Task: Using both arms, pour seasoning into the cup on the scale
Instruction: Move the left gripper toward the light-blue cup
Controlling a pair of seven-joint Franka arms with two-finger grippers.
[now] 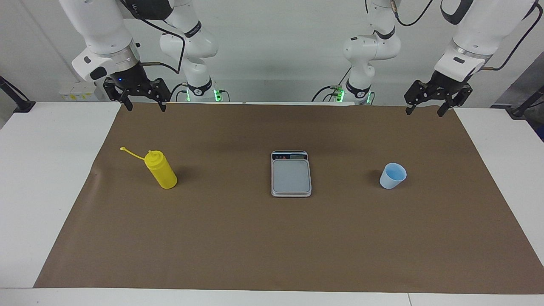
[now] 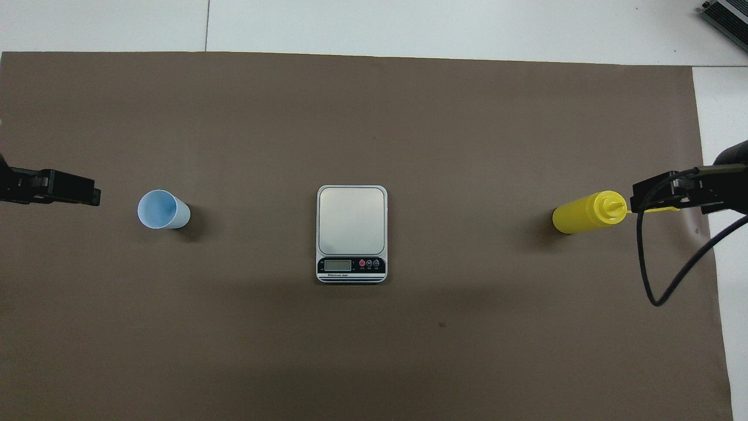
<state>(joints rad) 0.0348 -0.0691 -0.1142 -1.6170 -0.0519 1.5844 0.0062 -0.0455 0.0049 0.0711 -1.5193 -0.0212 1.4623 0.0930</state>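
My left gripper will next move over to the light-blue cup's rim (image 2: pixel 140 210), on the side that faces the left arm. It should then close there.
The seasoning, a yellow squeeze bottle (image 1: pixel 161 172) (image 2: pixel 587 211), stands upright on the mat toward the right arm's end, its cap strap (image 1: pixel 131 154) sticking out sideways. The silver-grey scale (image 1: pixel 291 175) (image 2: pixel 351 228) lies at the middle with nothing on its plate. The light-blue cup (image 1: pixel 392 175) (image 2: pixel 162 209) stands upright toward the left arm's end. My right gripper (image 1: pixel 145 107) (image 2: pixel 648 196) hangs open, high over the mat's right end. My left gripper (image 1: pixel 424 111) (image 2: pixel 82 195) hangs open in the same way at its own end. Neither holds or touches anything.
A brown mat (image 1: pixel 272 246) covers most of the white table (image 1: pixel 42 170). A black cable (image 2: pixel 660 292) loops down from the right arm's wrist over the mat's end. A grey device (image 2: pixel 724 14) sits at the table's corner farthest from the robots.
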